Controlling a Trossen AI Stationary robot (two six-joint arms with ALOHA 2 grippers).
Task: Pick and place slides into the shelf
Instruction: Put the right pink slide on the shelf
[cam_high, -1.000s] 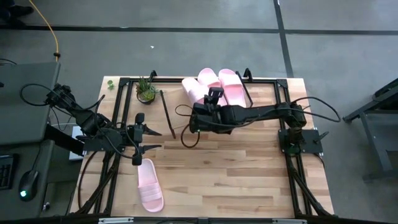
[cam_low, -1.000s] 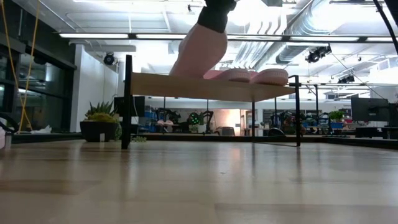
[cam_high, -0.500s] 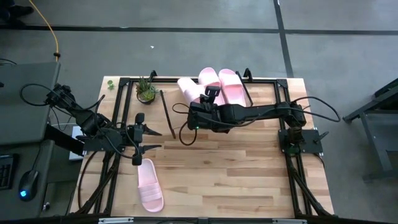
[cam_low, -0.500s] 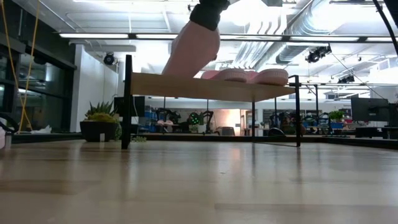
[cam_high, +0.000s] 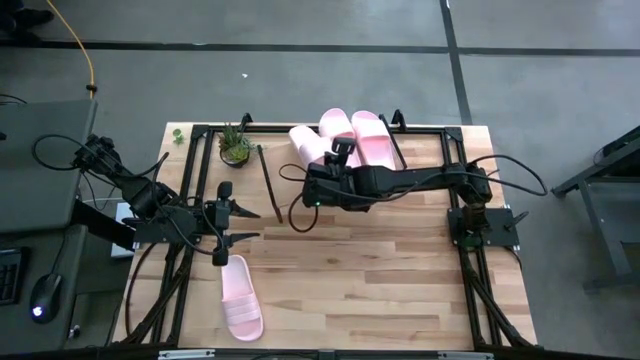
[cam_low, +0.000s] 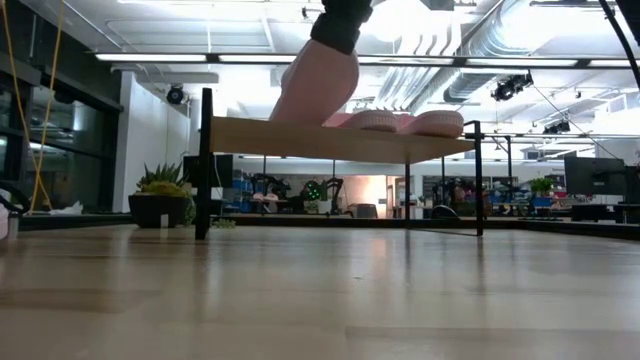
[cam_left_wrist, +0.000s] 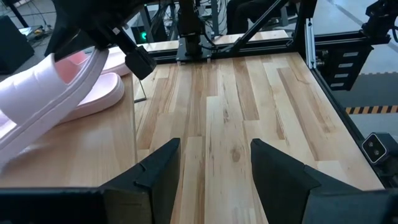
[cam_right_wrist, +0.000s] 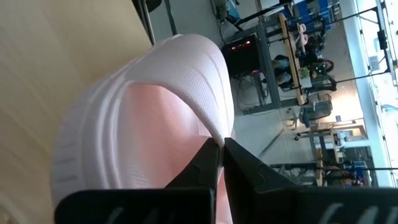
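Observation:
The robot's right gripper will release its slide, now held tilted over the shelf, on the shelf board (cam_high: 311, 153) next to the pink slides, on the side toward the potted plant.
The shelf (cam_low: 330, 138) stands at the table's far middle, and its left frame bar (cam_high: 269, 182) shows from above. Two pink slides (cam_high: 338, 125) (cam_high: 372, 138) lie side by side on its board. My right gripper (cam_high: 340, 155) is shut on a third slide (cam_high: 306, 142) (cam_low: 318, 85), held tilted over the shelf's left part. The fourth slide (cam_high: 241, 310) lies flat on its sole near the table's front left. My left gripper (cam_high: 236, 222) (cam_left_wrist: 214, 168) hovers open just beyond that slide, with nothing between its fingers. My right gripper pinches the edge of the slide's strap (cam_right_wrist: 214, 134) between its two fingers. It comes slanting down from the table's right. The slide hangs tilted, its lower end (cam_low: 290, 112) down at the shelf board; whether that end touches the board I cannot tell.
A small potted plant (cam_high: 236, 145) (cam_low: 160, 195) stands left of the shelf. Black frame rails (cam_high: 195, 180) run along the table's edges. Bare wooden tabletop (cam_high: 380, 270) lies in the middle and toward the near right.
The held slide has swung a little toward the table's left and then partly back, staying tilted over the shelf's left part. My right gripper stays shut on it.

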